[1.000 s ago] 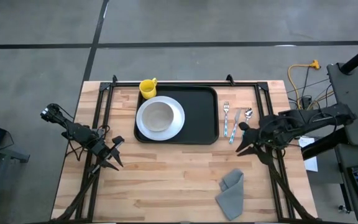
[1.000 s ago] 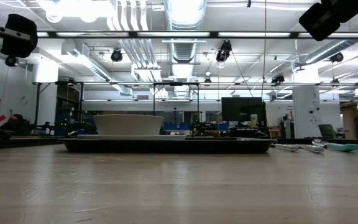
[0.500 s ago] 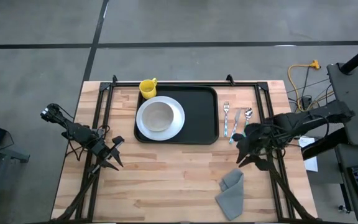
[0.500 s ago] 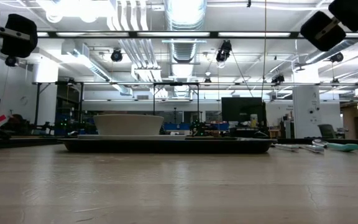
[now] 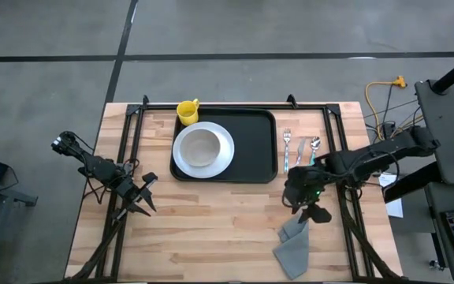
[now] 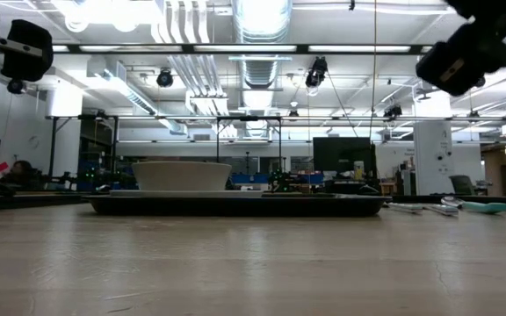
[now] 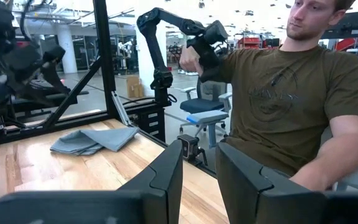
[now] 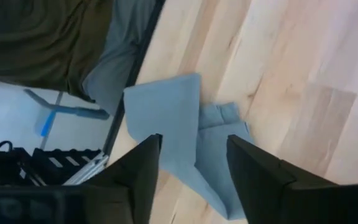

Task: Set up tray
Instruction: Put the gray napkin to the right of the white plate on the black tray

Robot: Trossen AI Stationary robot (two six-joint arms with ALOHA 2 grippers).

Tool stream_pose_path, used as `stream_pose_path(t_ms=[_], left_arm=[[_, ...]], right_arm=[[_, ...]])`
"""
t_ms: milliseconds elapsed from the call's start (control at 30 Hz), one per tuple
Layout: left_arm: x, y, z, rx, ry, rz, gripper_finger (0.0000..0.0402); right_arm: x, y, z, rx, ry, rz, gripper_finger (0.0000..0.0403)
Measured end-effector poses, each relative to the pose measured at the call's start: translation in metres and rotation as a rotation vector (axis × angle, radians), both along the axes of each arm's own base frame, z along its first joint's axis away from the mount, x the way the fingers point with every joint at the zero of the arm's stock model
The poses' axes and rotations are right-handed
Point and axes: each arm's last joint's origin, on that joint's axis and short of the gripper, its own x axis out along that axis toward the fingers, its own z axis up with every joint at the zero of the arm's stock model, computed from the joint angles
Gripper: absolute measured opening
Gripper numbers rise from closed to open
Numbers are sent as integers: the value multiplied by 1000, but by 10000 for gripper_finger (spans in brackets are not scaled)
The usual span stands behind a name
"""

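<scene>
My right gripper is to close on the middle of the long folded edge (image 5: pixel 306 243) (image 8: pixel 196 132) of the grey napkin, at the spot where the napkin's lower layer sticks out.
The black tray (image 5: pixel 251 142) lies at the far middle of the table and carries a white plate (image 5: pixel 225 155) with a bowl (image 5: pixel 201 147). A yellow cup (image 5: pixel 187 111) stands at the tray's far left corner. Fork (image 5: pixel 287 150), knife (image 5: pixel 299 155) and spoon (image 5: pixel 314 146) lie on the wood just right of the tray. A grey napkin (image 5: pixel 293 241) lies crumpled near the front edge. My right gripper (image 5: pixel 312 210) hovers open above the napkin's (image 8: pixel 188 134) far end, pointing down and touching nothing. My left gripper (image 5: pixel 142 202) waits open over the left side.
Black frame rails (image 5: pixel 235 106) run along the table's far edge and down both sides. A seated person in an olive T-shirt (image 7: pixel 291 93) is beyond the middle of the table's near edge. Bare wood (image 5: pixel 211 229) lies between the tray and the front edge.
My right gripper has moved from beside the cutlery toward the table's near edge and a little left, ending over the grey napkin. It has also tipped to point downward. The left arm, the tray and the tableware have stayed where they were.
</scene>
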Motion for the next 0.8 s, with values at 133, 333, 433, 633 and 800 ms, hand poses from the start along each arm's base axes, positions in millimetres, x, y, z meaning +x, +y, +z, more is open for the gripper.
stream_pose_path(t_ms=[133,333,433,633,800], left_arm=[[0,0,0,0,0,0,77],[0,0,0,0,0,0,77],[0,0,0,0,0,0,77],[0,0,0,0,0,0,77],[0,0,0,0,0,0,77]], right_arm=[[8,4,-15,-22,65,14,198],[19,13,-37,-55,152,53,197],[22,19,-48,-70,192,80,191],[26,31,-67,-91,253,123,179],[32,40,-77,-49,276,141,176]])
